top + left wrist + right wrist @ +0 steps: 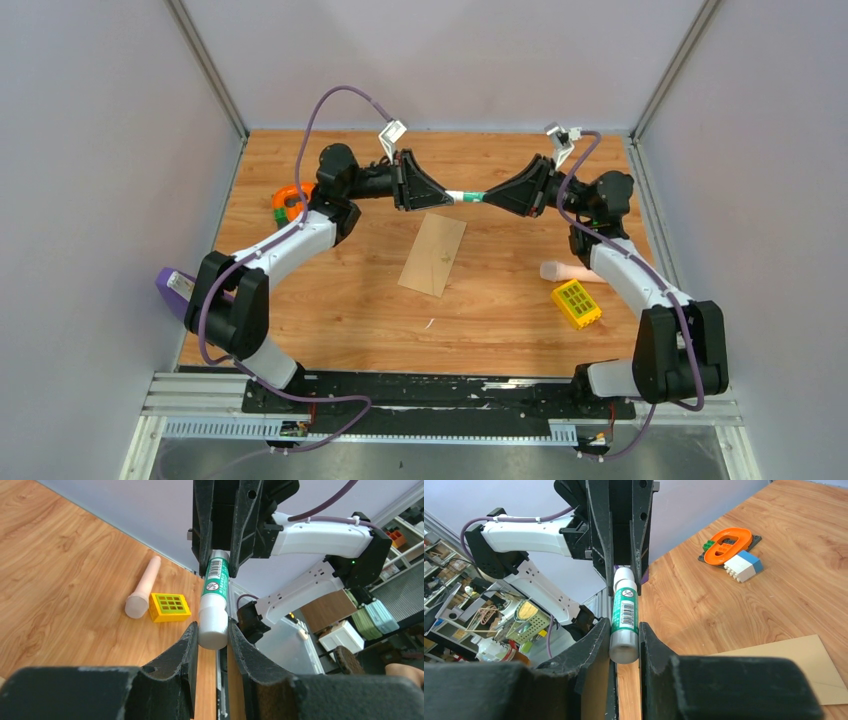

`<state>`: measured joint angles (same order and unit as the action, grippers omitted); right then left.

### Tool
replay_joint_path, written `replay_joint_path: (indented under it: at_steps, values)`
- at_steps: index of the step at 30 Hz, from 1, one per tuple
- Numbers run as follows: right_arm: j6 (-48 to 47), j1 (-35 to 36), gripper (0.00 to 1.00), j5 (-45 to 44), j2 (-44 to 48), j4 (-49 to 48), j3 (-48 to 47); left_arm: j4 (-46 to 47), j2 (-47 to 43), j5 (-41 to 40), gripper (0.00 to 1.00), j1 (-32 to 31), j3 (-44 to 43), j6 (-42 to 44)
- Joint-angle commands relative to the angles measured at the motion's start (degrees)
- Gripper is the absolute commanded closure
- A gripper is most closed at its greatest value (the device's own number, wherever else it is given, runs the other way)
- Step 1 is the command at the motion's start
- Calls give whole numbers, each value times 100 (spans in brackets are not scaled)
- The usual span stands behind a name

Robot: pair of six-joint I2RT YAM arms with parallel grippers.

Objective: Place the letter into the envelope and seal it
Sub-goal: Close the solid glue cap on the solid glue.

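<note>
I should let go of the glue stick with my right gripper on the table (464,276) next to the envelope's edge that faces the yellow grid block.
The tan-brown envelope (433,253) lies flat on the wooden table near the middle; its corner also shows in the right wrist view (784,665). The letter is not in view. A green and white glue stick (464,196) hangs level in the air behind the envelope, held at both ends. My left gripper (447,195) is shut on its white cap end (213,625). My right gripper (486,197) is shut on its grey base end (624,647). The two grippers face each other tip to tip.
An orange ring piece on blocks (290,200) sits at the far left, with a white and blue block (743,566) beside it. A purple object (170,290) lies at the left edge. A pink cylinder (565,271) and a yellow grid block (576,304) lie at the right.
</note>
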<state>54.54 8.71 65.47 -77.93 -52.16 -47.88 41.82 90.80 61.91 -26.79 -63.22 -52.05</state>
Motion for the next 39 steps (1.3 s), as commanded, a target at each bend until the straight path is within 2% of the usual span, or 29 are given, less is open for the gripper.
replay_joint_path:
  at_steps: [1,7,20,30,39]
  values:
    - [-731,272,100,-53,-5,870,-464,-340,-90,186,100,-272,-133,505]
    - [-1212,352,100,-31,-90,1335,-621,-541,-115,171,100,-278,-176,605]
    - [-1489,817,100,206,-482,2107,-1071,-805,-187,261,100,-303,-155,848]
    - [-1706,1218,100,135,-623,2345,-1101,-835,-177,313,100,-351,-198,855]
    - [-2605,1355,100,28,-487,3339,-1127,-705,-221,333,100,-332,-214,695]
